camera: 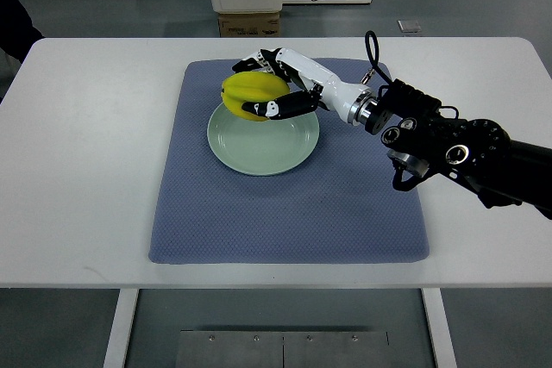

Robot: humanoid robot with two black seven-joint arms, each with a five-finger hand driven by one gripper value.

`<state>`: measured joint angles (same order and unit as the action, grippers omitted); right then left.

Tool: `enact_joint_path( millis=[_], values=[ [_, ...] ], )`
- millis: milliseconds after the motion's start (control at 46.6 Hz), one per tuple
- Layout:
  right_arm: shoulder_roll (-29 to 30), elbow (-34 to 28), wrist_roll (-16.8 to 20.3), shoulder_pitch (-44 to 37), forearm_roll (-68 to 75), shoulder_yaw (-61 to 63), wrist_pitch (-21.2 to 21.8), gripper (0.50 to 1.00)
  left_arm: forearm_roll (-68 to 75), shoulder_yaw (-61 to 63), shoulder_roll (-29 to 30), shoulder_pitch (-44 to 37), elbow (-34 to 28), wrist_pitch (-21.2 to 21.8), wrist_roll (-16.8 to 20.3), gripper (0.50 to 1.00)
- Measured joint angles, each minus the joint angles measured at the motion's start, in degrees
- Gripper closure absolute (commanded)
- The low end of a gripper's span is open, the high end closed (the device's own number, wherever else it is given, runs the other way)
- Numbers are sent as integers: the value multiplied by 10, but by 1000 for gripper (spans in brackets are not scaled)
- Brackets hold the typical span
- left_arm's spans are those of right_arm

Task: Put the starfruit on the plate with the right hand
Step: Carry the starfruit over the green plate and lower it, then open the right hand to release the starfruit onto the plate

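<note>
My right gripper is going to set the yellow starfruit, now hanging over the plate's rim, down near the middle of the pale green plate (273,136).
A yellow starfruit (248,92) is held in my right hand (269,85), whose white and black fingers are curled around it from the right side. The fruit hangs over the far left rim of a pale green plate (267,146), which lies on a blue mat (285,204). I cannot tell whether the fruit touches the plate. My right arm (448,144) comes in from the right edge. The left arm is out of view.
The mat lies on a white table (78,170). A cardboard box (250,23) and a white bin stand on the floor beyond the table's far edge. A dark shape shows at the upper left corner.
</note>
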<state>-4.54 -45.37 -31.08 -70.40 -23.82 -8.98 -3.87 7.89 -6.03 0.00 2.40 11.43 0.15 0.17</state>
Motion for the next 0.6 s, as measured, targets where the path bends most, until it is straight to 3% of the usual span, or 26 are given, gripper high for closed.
enact_joint_path(
  millis=[258,601],
  values=[
    [45,82,5,18,-1,-6,4,1000,0,0,0,0,0,0,0,500],
    [45,102,5,26,-1,-49,5,1000,0,0,0,0,0,0,0,500]
  ],
)
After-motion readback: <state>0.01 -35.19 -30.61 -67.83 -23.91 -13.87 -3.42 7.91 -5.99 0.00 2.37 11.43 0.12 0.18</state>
